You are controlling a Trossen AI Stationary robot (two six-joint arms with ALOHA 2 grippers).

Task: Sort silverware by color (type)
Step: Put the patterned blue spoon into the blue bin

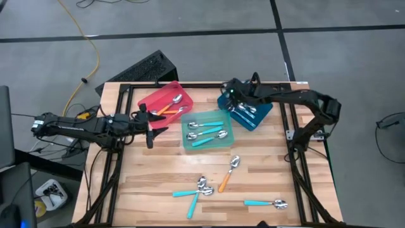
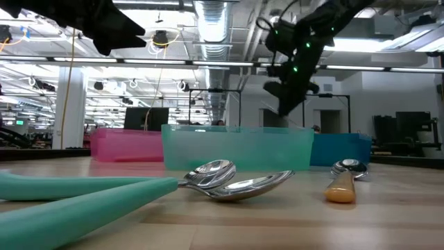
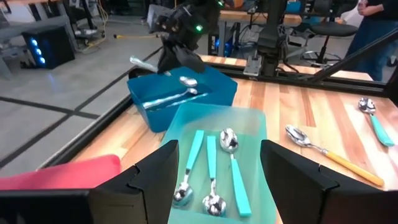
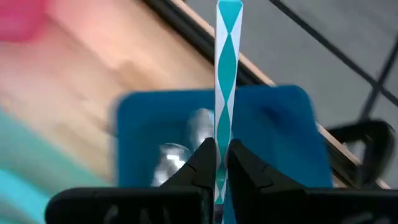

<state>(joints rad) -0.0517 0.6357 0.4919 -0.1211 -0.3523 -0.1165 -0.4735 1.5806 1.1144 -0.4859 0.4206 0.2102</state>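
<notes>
My right gripper is going to set the teal-and-white spoon down among the silver spoons in the blue tray [image 1: 245, 109] [image 4: 225, 165], where I need to let go of it.
My right gripper [image 1: 226, 95] hangs over the blue tray [image 1: 256, 119] at the far right, shut on a spoon with a teal-and-white handle [image 4: 226, 68]. Silver spoons [image 3: 180, 93] lie in that tray. The teal tray [image 1: 228, 140] holds three teal-handled spoons [image 3: 211, 168]. Orange-handled spoons [image 1: 169, 106] lie in the red tray [image 1: 155, 98]. My left gripper [image 1: 152, 128] stands open above the table, just left of the teal tray, with nothing between its fingers. My right gripper pinches the spoon's thin handle [image 4: 222, 134] between its two fingers [image 4: 202, 162]. The handle sticks out crosswise to the fingers. The fingers slant down from the table's right side. The spoon is lifted clear above the blue tray; its bowl is hidden.
Loose spoons lie on the near half of the table: an orange one [image 1: 229, 172], crossed teal ones [image 1: 193, 193] and another teal one [image 1: 266, 203]. A black frame rail [image 1: 117, 136] borders the table. A big black box [image 1: 142, 68] sits beyond the far edge.
</notes>
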